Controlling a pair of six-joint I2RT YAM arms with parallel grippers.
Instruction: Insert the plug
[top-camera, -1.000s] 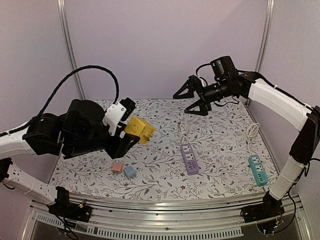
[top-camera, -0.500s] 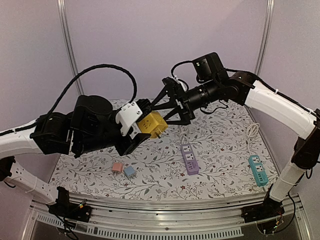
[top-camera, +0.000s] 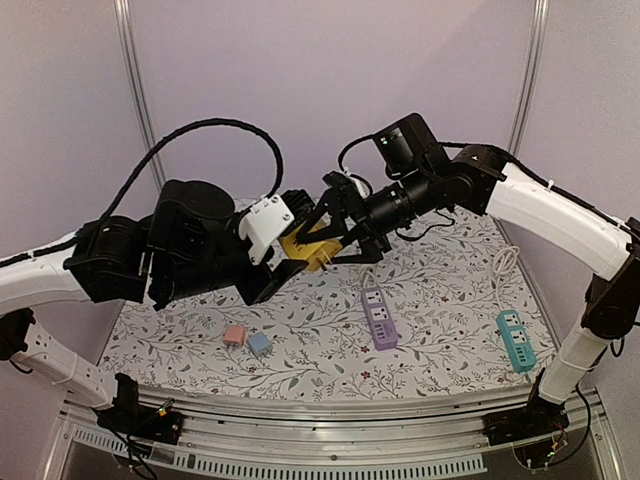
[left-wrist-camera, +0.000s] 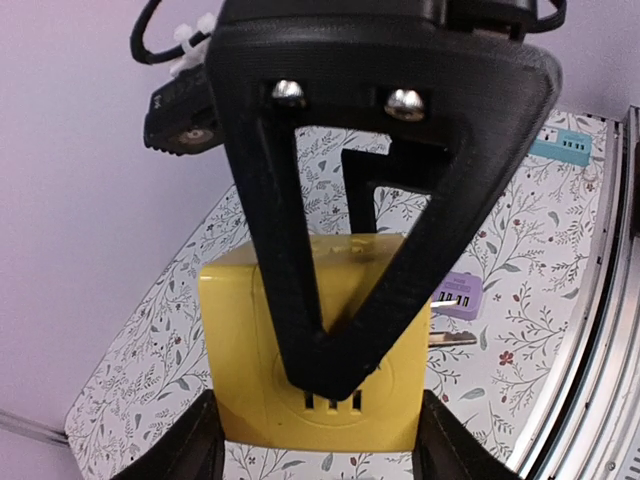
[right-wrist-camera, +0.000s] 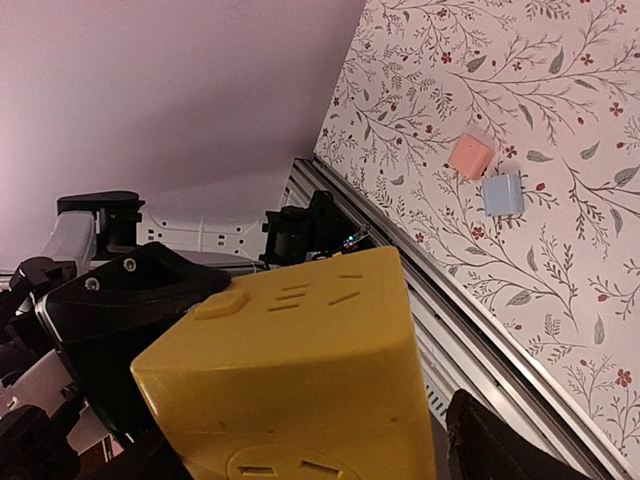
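I need to take the plug (top-camera: 312, 251) with my right gripper and turn it before my left gripper grips it from behind the prongs, because the plug's prongs point across my left gripper.
The plug is a yellow cube (top-camera: 303, 247) with metal prongs, held in the air over the back of the table. My left gripper (top-camera: 285, 250) is shut on it; in the left wrist view both fingers press the sides of the plug (left-wrist-camera: 240, 340). My right gripper (top-camera: 335, 232) reaches in from the right, and its jaws straddle the same cube. In the right wrist view the plug (right-wrist-camera: 300, 370) fills the space between the jaws, with a small gap to the right finger (right-wrist-camera: 490, 445). A purple power strip (top-camera: 379, 316) lies flat on the table below.
A teal power strip (top-camera: 515, 339) lies at the right edge. A pink block (top-camera: 234, 335) and a blue block (top-camera: 260, 343) sit near the front left. White cables (top-camera: 370, 255) trail from the strips toward the back. The table has a floral cover.
My right arm swung left from the back of the table to the plug, and its jaws have narrowed around it. My left arm lifted the plug up and to the right.
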